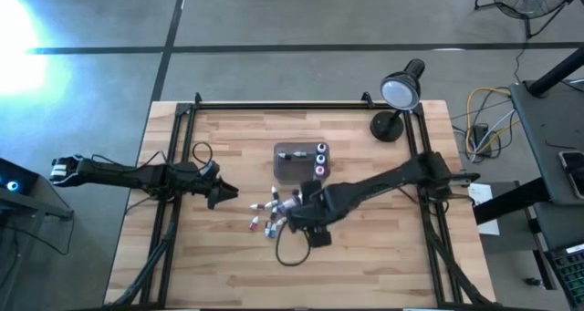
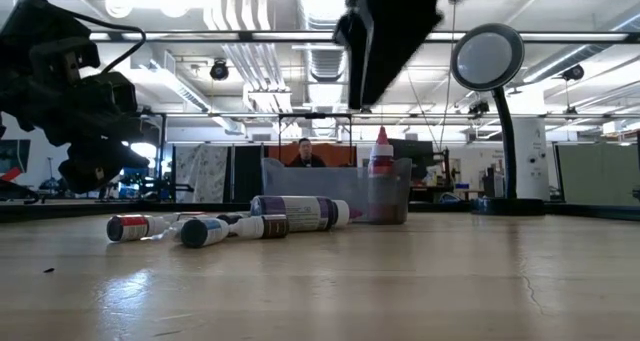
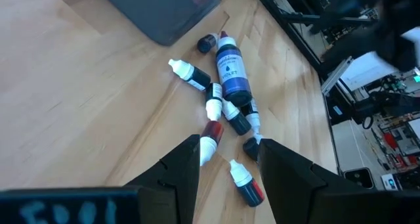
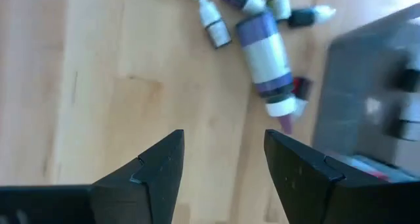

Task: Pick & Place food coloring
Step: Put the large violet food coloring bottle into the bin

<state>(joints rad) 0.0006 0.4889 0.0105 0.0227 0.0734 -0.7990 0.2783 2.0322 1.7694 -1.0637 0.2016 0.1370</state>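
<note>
Next, my right gripper moves to the larger violet-labelled bottle among the small bottles and closes on that bottle's white cap (image 1: pixel 298 199) (image 4: pixel 281 107).
Several small food coloring bottles (image 1: pixel 270 215) lie on their sides in a loose cluster on the wooden table, near the grey tray (image 1: pixel 302 160); they also show in the left wrist view (image 3: pixel 226 112), right wrist view (image 4: pixel 266 50) and low view (image 2: pixel 230 223). A larger violet-labelled bottle (image 3: pixel 231 73) lies among them. A few bottles stand upright in the tray (image 1: pixel 320 156). My right gripper (image 4: pixel 223 155) is open, above the table just right of the cluster (image 1: pixel 306 215). My left gripper (image 3: pixel 226 152) is open and hovers left of the cluster (image 1: pixel 224 195).
A black desk lamp (image 1: pixel 399 97) stands at the table's far right corner. A black cable (image 1: pixel 292 252) loops from the right arm near its gripper. A black frame (image 1: pixel 182 115) runs along the table's edges. A person (image 2: pixel 305 153) sits in the room beyond.
</note>
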